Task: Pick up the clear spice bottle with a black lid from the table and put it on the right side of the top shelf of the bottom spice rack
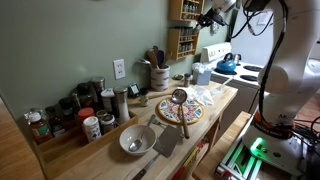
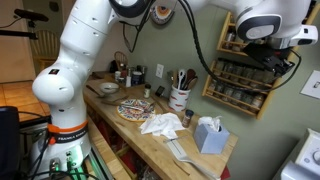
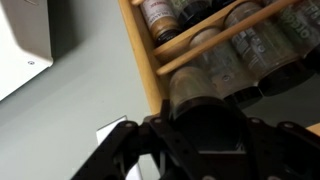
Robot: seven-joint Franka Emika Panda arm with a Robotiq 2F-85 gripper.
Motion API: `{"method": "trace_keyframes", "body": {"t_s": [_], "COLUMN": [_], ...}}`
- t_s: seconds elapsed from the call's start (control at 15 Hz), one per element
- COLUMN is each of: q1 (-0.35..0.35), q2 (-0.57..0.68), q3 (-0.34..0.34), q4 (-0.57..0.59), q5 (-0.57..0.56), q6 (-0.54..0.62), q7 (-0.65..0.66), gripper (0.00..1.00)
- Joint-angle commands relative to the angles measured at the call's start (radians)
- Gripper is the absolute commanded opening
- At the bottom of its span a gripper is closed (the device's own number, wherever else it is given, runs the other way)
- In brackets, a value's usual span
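I need to use my gripper to set the spice bottle down at the end of the bottom spice rack's top shelf (image 1: 194, 32) (image 3: 203, 88), next to the dark-lidded jars.
My gripper (image 3: 200, 125) is shut on the spice bottle (image 3: 193, 92), a clear jar with a black lid toward the camera. It is held up against the bottom spice rack (image 3: 152, 62), close to a row of dark-lidded jars (image 3: 250, 50) on a wooden tier. In both exterior views the gripper (image 1: 208, 17) (image 2: 268, 56) is raised at the wall racks (image 1: 183, 40) (image 2: 238, 88), well above the table (image 1: 112, 152) (image 2: 150, 135). The bottle itself does not show in the exterior views.
A smaller wooden rack (image 1: 183, 9) hangs above. On the counter stand a utensil crock (image 1: 159, 76) (image 2: 180, 98), a patterned plate (image 1: 178, 112), a bowl (image 1: 135, 141), several jars (image 1: 90, 108) and a tissue box (image 2: 208, 134). A blue kettle (image 1: 227, 64) sits on the stove.
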Motion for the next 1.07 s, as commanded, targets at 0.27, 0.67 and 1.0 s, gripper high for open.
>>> {"method": "trace_keyframes", "body": {"t_s": [0.27,0.67,1.0], "q1": [0.021,0.029,0.022], "q2": [0.055,0.081,0.086], "q3": [-0.016,-0.015,-0.007], "q4": [0.066,0.107,0.119], "q5": [-0.073,-0.149,-0.158], "q6": [0.012,-0.012,-0.023], "q7": [0.043,0.072,0.057], "gripper": [0.29,0.29,0.29]}}
